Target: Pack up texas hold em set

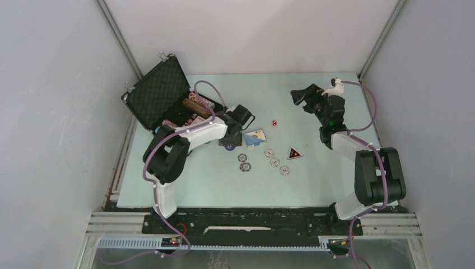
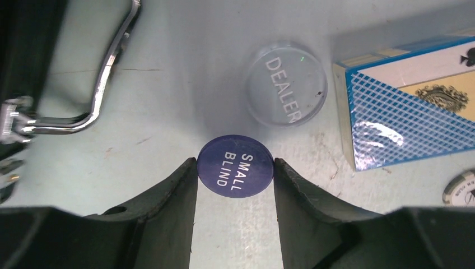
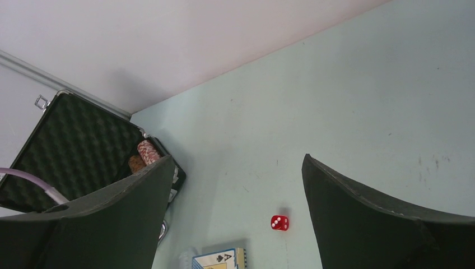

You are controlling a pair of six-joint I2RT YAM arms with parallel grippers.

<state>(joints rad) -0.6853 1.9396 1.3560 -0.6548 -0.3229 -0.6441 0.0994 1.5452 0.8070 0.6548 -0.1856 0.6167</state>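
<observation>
Next, my left gripper releases the blue "SMALL BLIND" button on the red card deck inside the black case (image 1: 201, 121).
The black case (image 1: 159, 92) lies open at the back left with chip stacks (image 3: 147, 152) in it. My left gripper (image 2: 235, 162) is a little above the table beside the case's chrome handle (image 2: 106, 73), holding a button raised. Its two fingertips grip opposite edges of the blue "SMALL BLIND" button (image 2: 235, 174), which is held flat. Just beyond the button are a clear "DEALER" button (image 2: 287, 83) and a blue card deck (image 2: 409, 112). The red die (image 3: 280, 222) sits alone mid-table. My right gripper (image 3: 237, 158) hangs open and empty above the back right of the table.
Several loose chips (image 1: 245, 166) and a red-and-black triangle piece (image 1: 294, 153) lie on the table in front of the deck (image 1: 255, 137). Grey walls close in the table on three sides. The case's foam-lined lid (image 3: 73, 151) leans toward the back left corner.
</observation>
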